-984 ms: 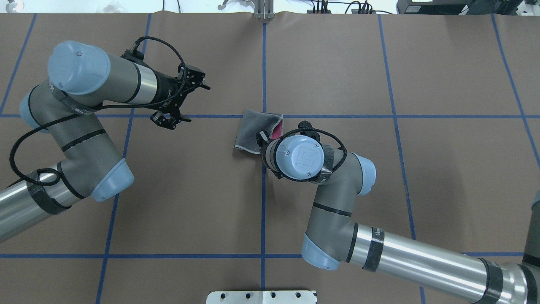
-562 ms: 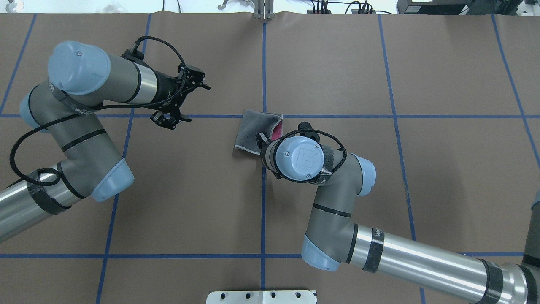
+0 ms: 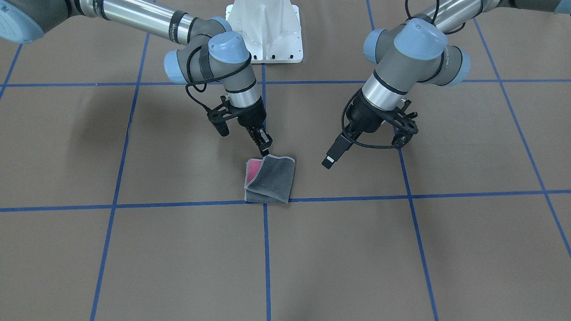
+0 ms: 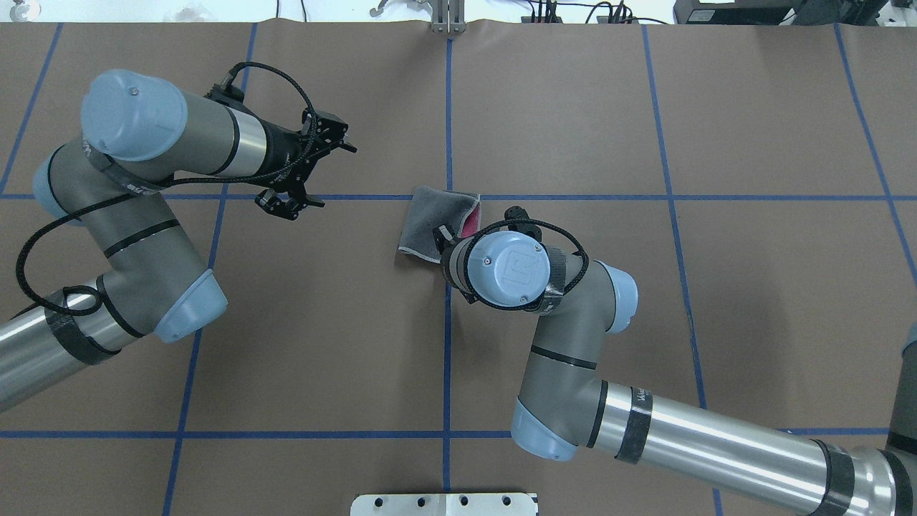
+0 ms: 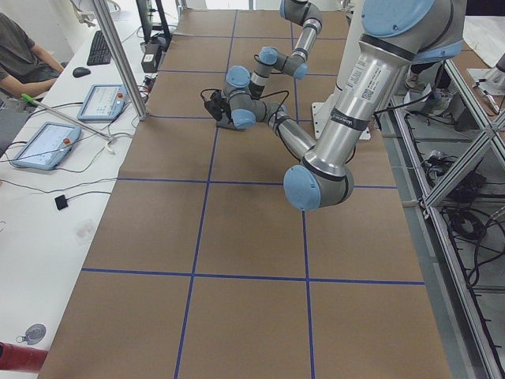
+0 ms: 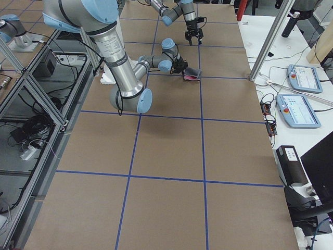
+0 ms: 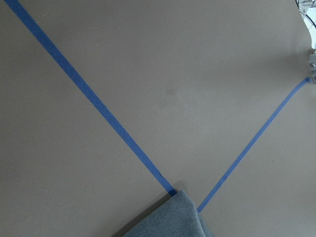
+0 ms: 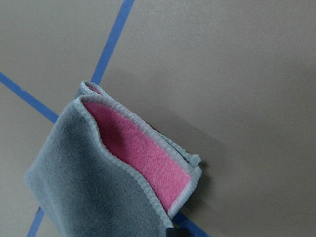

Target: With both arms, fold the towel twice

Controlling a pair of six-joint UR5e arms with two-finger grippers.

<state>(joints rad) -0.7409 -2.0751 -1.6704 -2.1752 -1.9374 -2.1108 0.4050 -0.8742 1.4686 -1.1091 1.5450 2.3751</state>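
The flap stops short of the towel's edge, leaving a pink part of the towel, so next my right gripper regrips the flap's corner (image 3: 269, 157) and draws it over the pink part.
The towel (image 3: 272, 180) lies folded at the table's centre beside a blue tape crossing, dark grey face up, with a pink strip (image 3: 253, 169) showing under the raised flap. My right gripper (image 3: 266, 149) points down at the towel's near corner and looks shut on that flap's corner. In the right wrist view the towel (image 8: 84, 177) gapes open, with pink inside. From overhead the towel (image 4: 433, 218) is partly covered by the right wrist. My left gripper (image 4: 349, 142) hovers open and holds nothing, well to the towel's left. The left wrist view catches only a grey towel corner (image 7: 173, 219).
Brown paper with blue tape lines (image 4: 448, 107) covers the table. The white pedestal base (image 3: 266, 35) stands at the robot's edge. A metal bracket (image 4: 448, 25) sits at the far edge. Tablets (image 5: 106, 99) and a seated person (image 5: 20, 55) are beside the table.
The right wrist has edged very slightly to the left above the towel. The left arm and the towel have stayed where they were.
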